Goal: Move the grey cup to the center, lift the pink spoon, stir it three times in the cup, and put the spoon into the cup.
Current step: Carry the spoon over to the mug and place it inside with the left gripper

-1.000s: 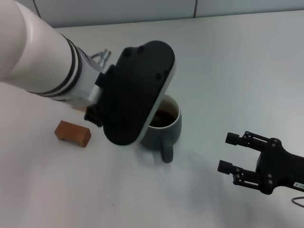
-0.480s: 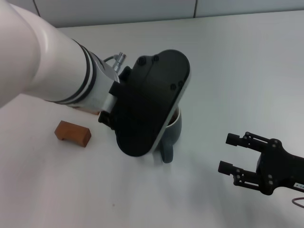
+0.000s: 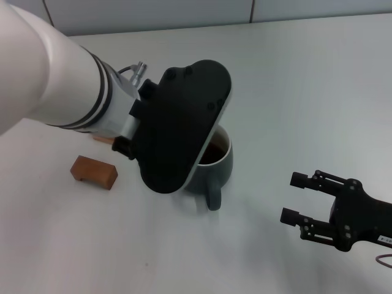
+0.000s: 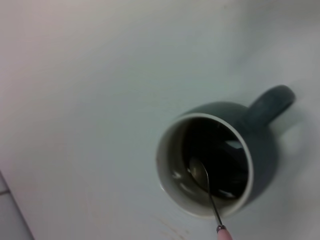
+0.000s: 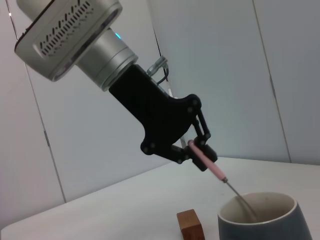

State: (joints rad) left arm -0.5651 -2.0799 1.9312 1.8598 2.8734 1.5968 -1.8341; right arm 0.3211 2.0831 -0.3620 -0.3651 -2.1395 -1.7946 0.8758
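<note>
My left gripper is going to let go of the pink spoon inside the grey cup [image 3: 197, 142] [image 4: 206, 178], so that it leans on the cup's rim nearest the brown blocks.
The grey cup [image 3: 215, 166] stands mid-table with its handle toward me, dark liquid inside; it also shows as the cup [image 4: 215, 160] and the cup [image 5: 262, 220]. My left gripper [image 5: 196, 152] hangs over the cup, shut on the pink spoon [image 5: 212, 170]. The spoon slants down so that its silver bowl [image 4: 199, 172] sits in the liquid. In the head view the left hand's black body hides the spoon and the cup's left side. My right gripper [image 3: 299, 197] rests open near the table's front right, apart from the cup.
A brown block [image 3: 93, 171] lies left of the cup, and another brown piece [image 3: 104, 139] peeks out behind the left arm. A brown block [image 5: 191, 224] appears beside the cup in the right wrist view.
The left hand swung right over the cup, covering more of it, then came back left; more of the cup's opening shows again. The right arm has stayed still.
</note>
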